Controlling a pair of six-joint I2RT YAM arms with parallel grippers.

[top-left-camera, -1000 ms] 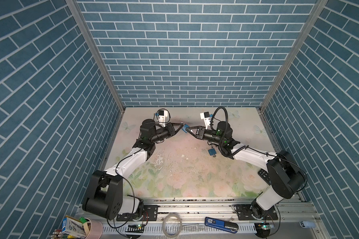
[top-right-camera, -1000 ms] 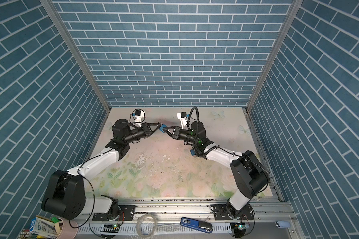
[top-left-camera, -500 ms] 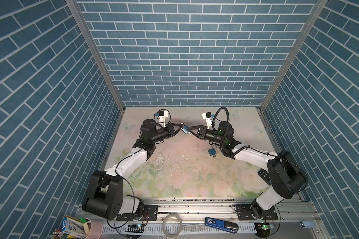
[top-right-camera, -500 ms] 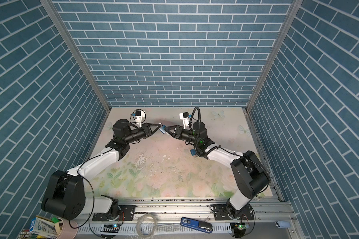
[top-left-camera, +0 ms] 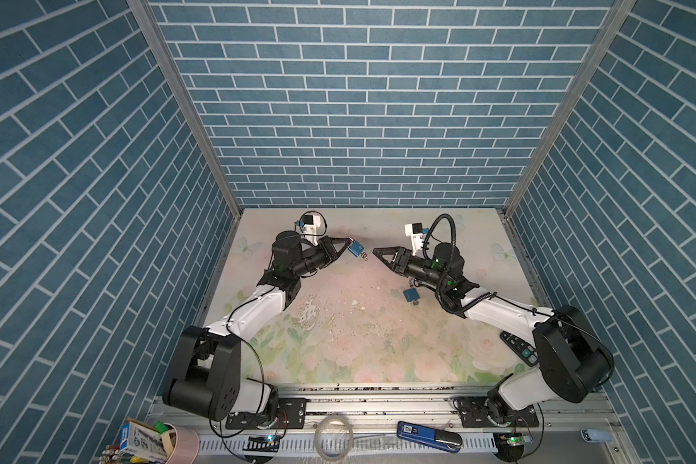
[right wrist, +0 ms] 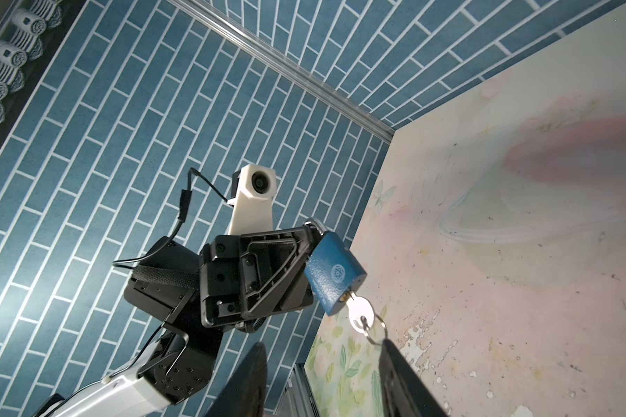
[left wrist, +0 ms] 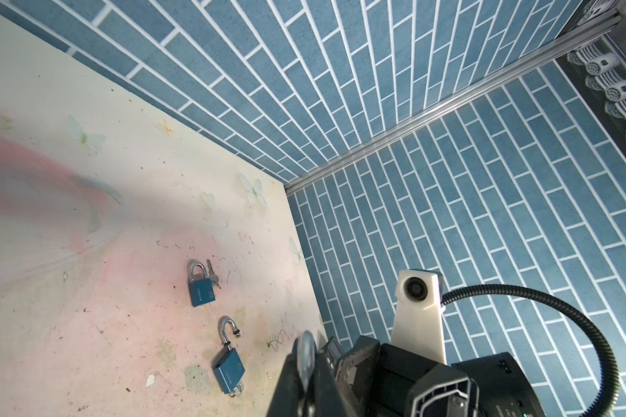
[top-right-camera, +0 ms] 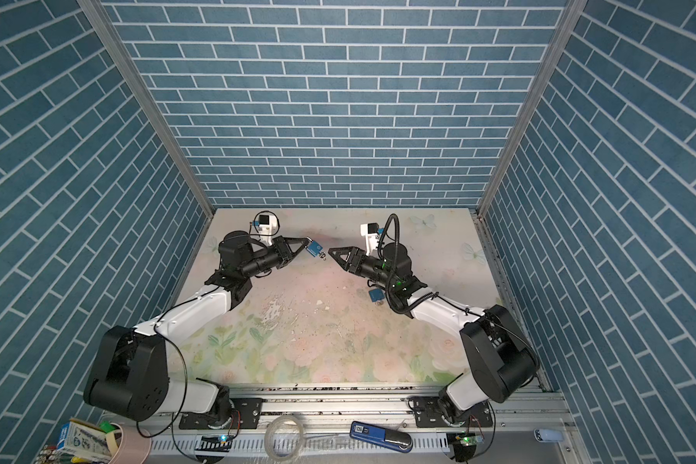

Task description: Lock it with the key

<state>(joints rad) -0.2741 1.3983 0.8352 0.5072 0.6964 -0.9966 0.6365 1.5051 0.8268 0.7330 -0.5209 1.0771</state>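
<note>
The key's ring hangs at the fingers of my right gripper, so next I reach past the ring, pinch the key's head (right wrist: 359, 312) and pull the key out of the padlock.
A blue padlock (top-left-camera: 355, 250) (top-right-camera: 314, 250) (right wrist: 335, 272) hangs above the table at the back middle. My left gripper (top-left-camera: 348, 242) (right wrist: 309, 231) (left wrist: 304, 364) is shut on its silver shackle (left wrist: 306, 348). A silver key (right wrist: 358, 312) (top-left-camera: 364, 256) sticks out of the lock's underside, with a ring (right wrist: 374, 330) hanging from it. My right gripper (top-left-camera: 378, 253) (top-right-camera: 332, 252) (right wrist: 322, 379) stands open just right of the key, holding nothing. The ring lies close to one of its fingertips (right wrist: 389, 348).
Two more blue padlocks lie on the floral table (top-left-camera: 338, 321): one shut with a key beside it (left wrist: 200, 290), one with its shackle open (left wrist: 228, 372) (top-left-camera: 410, 295), under my right arm. A black remote (top-left-camera: 519, 348) lies at the right. Brick walls close in three sides.
My right gripper has opened, let go of the key and drawn back a little to the right. The left gripper still holds the padlock in the same place.
</note>
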